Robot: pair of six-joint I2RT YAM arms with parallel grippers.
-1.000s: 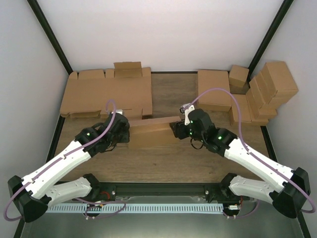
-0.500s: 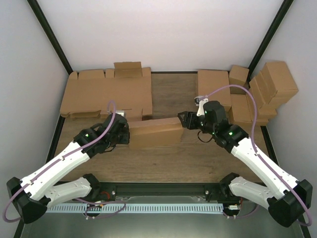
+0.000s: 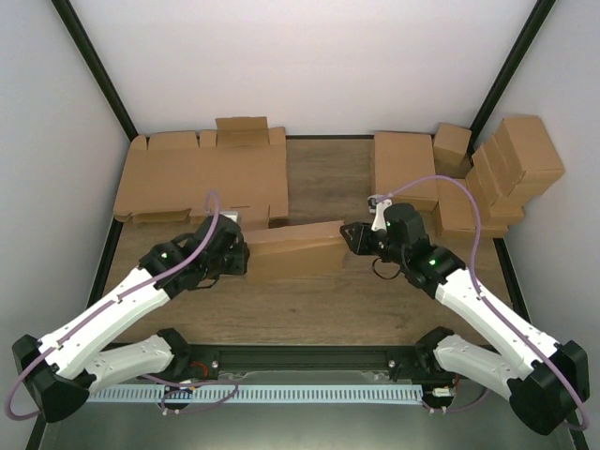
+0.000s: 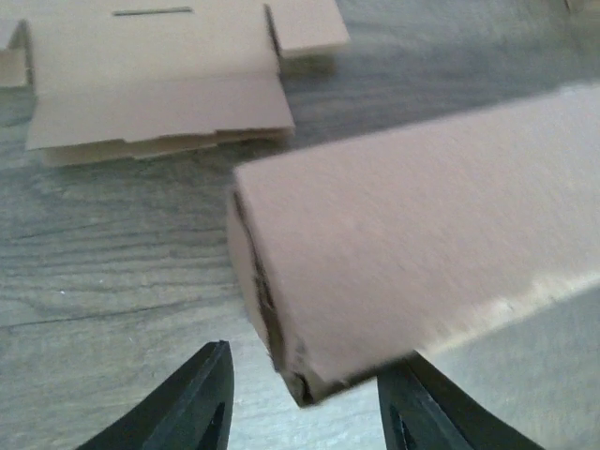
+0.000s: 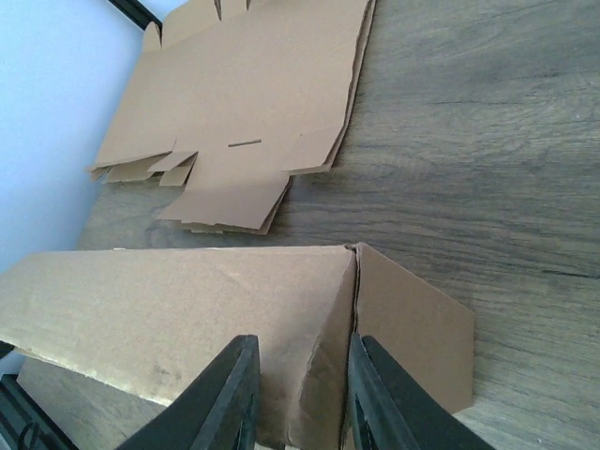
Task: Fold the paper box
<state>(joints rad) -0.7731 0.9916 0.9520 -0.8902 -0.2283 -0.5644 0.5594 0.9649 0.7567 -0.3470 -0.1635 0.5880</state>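
Observation:
The paper box's end edge is gaping under its top, so I need to back my left gripper off, come in from that end and pinch the box's corner (image 4: 306, 382).
The paper box (image 3: 295, 251) lies mid-table as a long, closed brown cardboard shape, its right end a little farther back than its left. My left gripper (image 3: 242, 255) is at its left end. In the left wrist view the box (image 4: 412, 244) is blurred, and its near corner sits between the spread fingers of that gripper (image 4: 309, 412), with a gap on the left side. My right gripper (image 3: 349, 234) is at the right end. There the gripper (image 5: 300, 403) pinches the box (image 5: 178, 309) at its end corner, and a loose end flap (image 5: 412, 328) sticks out beside the right finger.
A pile of flat cardboard blanks (image 3: 202, 178) lies at the back left, also seen as blanks (image 4: 155, 84) and blanks (image 5: 253, 103) in the wrist views. Another closed box (image 3: 405, 169) and several finished brown boxes (image 3: 506, 169) stand stacked at the back right, against the black frame post.
My left gripper's jaws have opened off the box's left end. My right gripper drew back to the right, then came in again and closed on the right end.

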